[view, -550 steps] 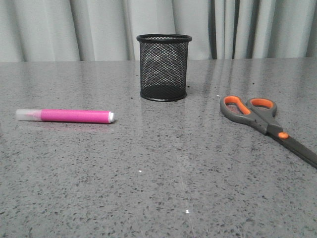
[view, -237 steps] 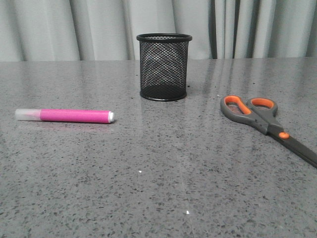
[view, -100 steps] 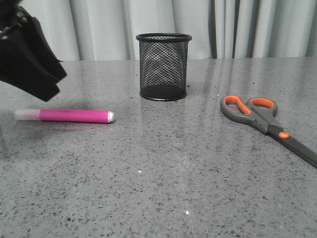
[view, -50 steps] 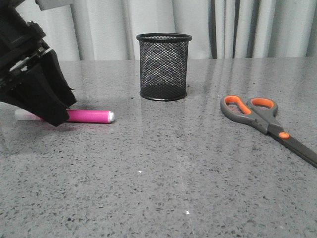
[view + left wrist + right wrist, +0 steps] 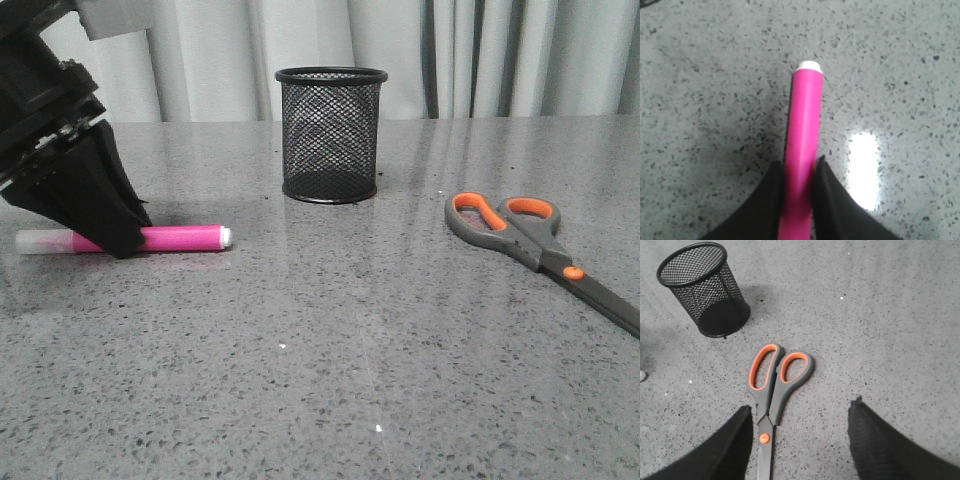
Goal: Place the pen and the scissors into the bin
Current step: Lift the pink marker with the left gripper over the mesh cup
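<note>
Next, my left gripper lets go of the pink pen inside the black mesh bin (image 5: 339,113), leaving it leaning against the bin's rim.
The pink pen (image 5: 185,237) lies flat on the grey table, whitish cap (image 5: 40,242) to the left. My left gripper (image 5: 115,240) is down on its middle. In the left wrist view both black fingers press the sides of the pen (image 5: 806,115), so the left gripper (image 5: 799,162) is shut on it. The black mesh bin (image 5: 331,135) stands upright at the back centre, with nothing visible inside. The scissors (image 5: 520,235) lie closed on the right, handles toward the bin. My right gripper (image 5: 800,407) hovers open well away from the scissors (image 5: 775,385), outside the front view, with the bin (image 5: 704,290) beyond them.
The speckled grey tabletop (image 5: 330,360) runs back to a pale curtain (image 5: 500,60). The right arm does not show in the front view. A bright light reflection (image 5: 862,167) sits on the table beside the pen.
My left arm came in from the upper left and dropped onto the pen. The pen has turned slightly, its cap end swinging toward the front. Scissors and bin have not moved.
</note>
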Controlling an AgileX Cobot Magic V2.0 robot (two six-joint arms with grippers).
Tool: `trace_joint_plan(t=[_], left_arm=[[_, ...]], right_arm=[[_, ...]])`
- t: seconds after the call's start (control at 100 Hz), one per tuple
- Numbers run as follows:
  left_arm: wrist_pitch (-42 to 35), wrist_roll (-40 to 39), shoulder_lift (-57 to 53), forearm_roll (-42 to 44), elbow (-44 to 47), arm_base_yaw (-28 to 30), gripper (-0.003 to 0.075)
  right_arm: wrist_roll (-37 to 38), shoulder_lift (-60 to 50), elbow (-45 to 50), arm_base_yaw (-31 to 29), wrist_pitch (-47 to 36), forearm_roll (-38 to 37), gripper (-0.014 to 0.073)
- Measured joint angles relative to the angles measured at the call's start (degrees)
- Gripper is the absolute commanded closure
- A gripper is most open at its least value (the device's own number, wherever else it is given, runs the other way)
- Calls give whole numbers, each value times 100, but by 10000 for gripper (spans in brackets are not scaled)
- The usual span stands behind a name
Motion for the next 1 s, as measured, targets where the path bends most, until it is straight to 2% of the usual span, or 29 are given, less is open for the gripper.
trace_joint_plan(t=[0.28,0.4,0.51,0.59,0.73,1.0], left_arm=[[51,-637,-143,-70,-438,0,739],[51,-729,-379,-928,-910,0,739],[-78,-722,-449,-2265,-1265,-28,740],[-530,-634,-449,-3197,-1374,-164,739],[-1520,-357,-377,-4163,-1437,-594,740],[-2862,408,392,-5094,-1501,-1388,739]], right_arm=[[0,0,0,0,0,0,213],[0,0,0,0,0,0,213],[0,0,0,0,0,0,213],[0,0,0,0,0,0,213],[0,0,0,0,0,0,213],[0,0,0,0,40,0,213]])
